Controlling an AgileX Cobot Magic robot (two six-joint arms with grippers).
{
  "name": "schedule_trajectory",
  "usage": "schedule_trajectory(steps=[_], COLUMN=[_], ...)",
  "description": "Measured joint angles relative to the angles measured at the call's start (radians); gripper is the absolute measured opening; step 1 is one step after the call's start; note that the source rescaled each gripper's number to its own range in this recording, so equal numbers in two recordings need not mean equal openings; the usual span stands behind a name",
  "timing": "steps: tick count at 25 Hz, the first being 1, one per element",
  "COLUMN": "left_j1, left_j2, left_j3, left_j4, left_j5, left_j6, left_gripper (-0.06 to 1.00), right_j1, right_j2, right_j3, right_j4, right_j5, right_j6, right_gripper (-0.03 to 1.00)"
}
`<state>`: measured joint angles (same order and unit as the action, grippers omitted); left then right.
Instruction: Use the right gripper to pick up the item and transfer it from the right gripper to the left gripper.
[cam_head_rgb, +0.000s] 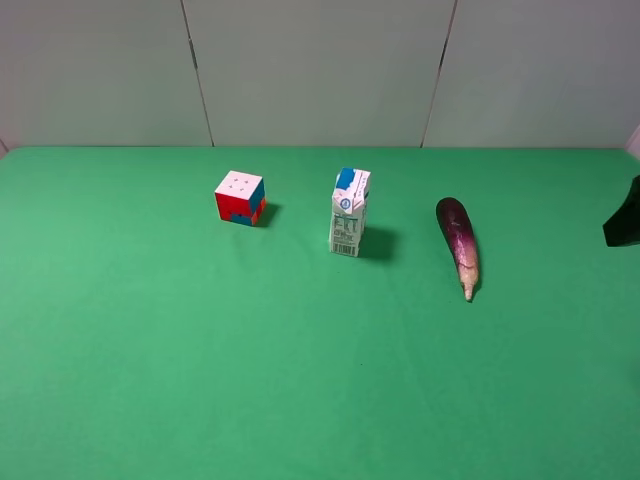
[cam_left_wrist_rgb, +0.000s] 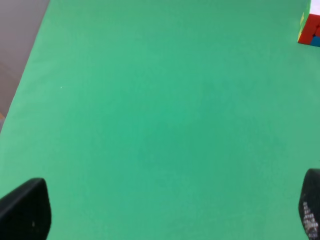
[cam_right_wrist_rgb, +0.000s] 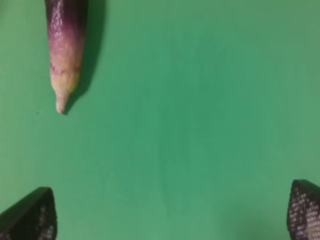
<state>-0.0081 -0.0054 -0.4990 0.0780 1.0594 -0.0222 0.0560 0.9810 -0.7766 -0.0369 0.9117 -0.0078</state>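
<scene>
My right gripper will close on the eggplant's pale part (cam_head_rgb: 465, 258) (cam_right_wrist_rgb: 66, 58), which lies between the dark purple body of the eggplant and its pointed stem end.
The eggplant (cam_head_rgb: 457, 241) lies on the green table right of centre, dark purple, with its pale pointed stem end toward the front. The right wrist view shows that stem end (cam_right_wrist_rgb: 64, 55) well ahead of my right gripper (cam_right_wrist_rgb: 172, 215), whose two black fingertips stand wide apart with nothing between them. In the high view only a black part of the right arm (cam_head_rgb: 624, 218) shows at the right edge. My left gripper (cam_left_wrist_rgb: 165, 212) is open and empty over bare green cloth; it is out of the high view.
A white-and-blue milk carton (cam_head_rgb: 349, 212) stands upright at the centre, left of the eggplant. A red, white and blue puzzle cube (cam_head_rgb: 240, 197) sits further left and shows in the left wrist view (cam_left_wrist_rgb: 310, 29). A grey wall backs the table.
</scene>
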Motion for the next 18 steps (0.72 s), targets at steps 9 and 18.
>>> schedule_trajectory(steps=[9,18], left_j1=[0.0,0.0], left_j2=[0.0,0.0], left_j3=[0.0,0.0], left_j4=[0.0,0.0], left_j5=[0.0,0.0], left_j6=[0.0,0.0], left_gripper=[0.98,0.98], right_j1=[0.181,0.199], right_j2=[0.267,0.534], right_j3=[-0.145,-0.266], right_j4=[0.028,0.029], right_j5=[-0.057,-0.062], right_j6=[-0.009,0.06], right_gripper=[1.0,1.0])
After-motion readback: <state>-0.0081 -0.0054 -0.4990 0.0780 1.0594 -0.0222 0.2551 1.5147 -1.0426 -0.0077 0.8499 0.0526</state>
